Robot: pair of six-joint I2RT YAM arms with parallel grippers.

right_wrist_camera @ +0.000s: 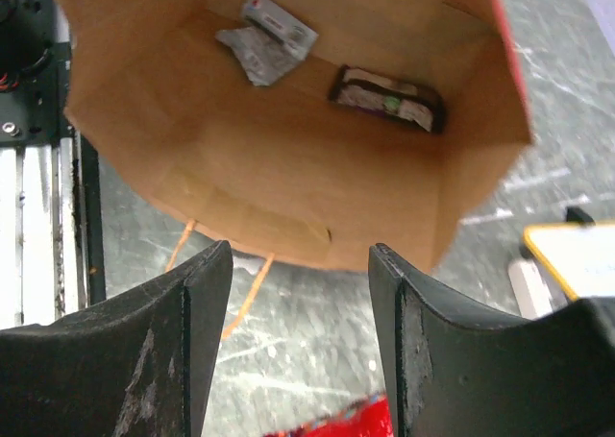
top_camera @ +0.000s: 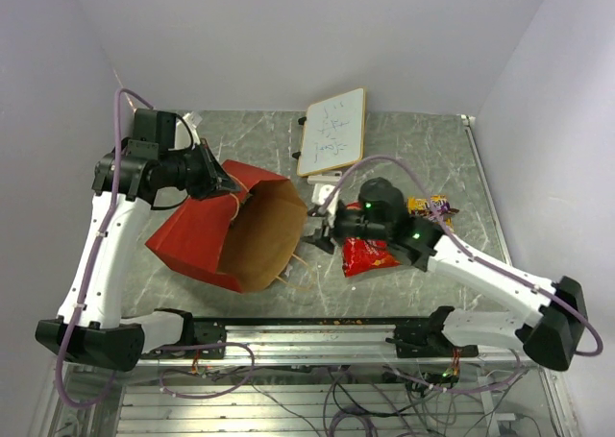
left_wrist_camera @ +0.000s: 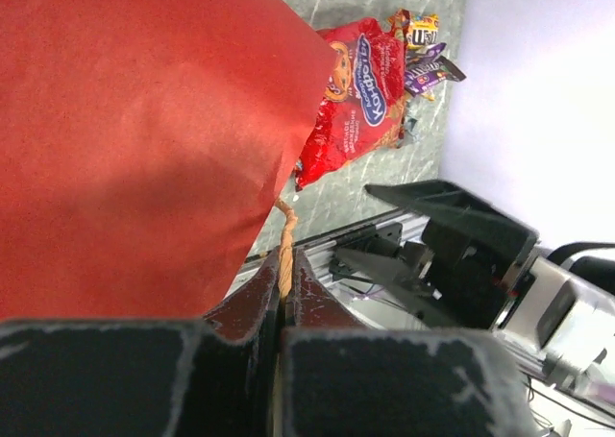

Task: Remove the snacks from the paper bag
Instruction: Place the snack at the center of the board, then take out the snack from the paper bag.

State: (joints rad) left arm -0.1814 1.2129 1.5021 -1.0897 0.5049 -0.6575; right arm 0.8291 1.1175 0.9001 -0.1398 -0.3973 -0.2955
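I will next reach into the paper bag with my right gripper and close it on the middle of the dark bar (top_camera: 248,198) (right_wrist_camera: 388,99), leaving the silver wrapper inside.
The paper bag (top_camera: 207,235) lies on its side, its brown mouth (top_camera: 274,230) facing right. My left gripper (top_camera: 223,181) is shut on the upper twisted handle (left_wrist_camera: 286,235), which is pinched between the jaws of that left gripper (left_wrist_camera: 285,264) beside the bag's red wall (left_wrist_camera: 135,139). My right gripper (top_camera: 322,228) hangs open just outside the mouth. Between the fingers of the right gripper (right_wrist_camera: 301,264) nothing is held. Inside the bag (right_wrist_camera: 288,178) lie a silver wrapper (right_wrist_camera: 267,36) and a dark bar (right_wrist_camera: 388,99). The red cookie packet (top_camera: 368,254) (left_wrist_camera: 356,91) and small candy bars (top_camera: 430,206) (left_wrist_camera: 423,48) lie on the table.
A small whiteboard (top_camera: 332,131) lies at the back, with a white object (top_camera: 325,195) just in front of it. The bag's lower handle (right_wrist_camera: 252,288) trails on the table. A metal rail (top_camera: 307,336) runs along the near edge.
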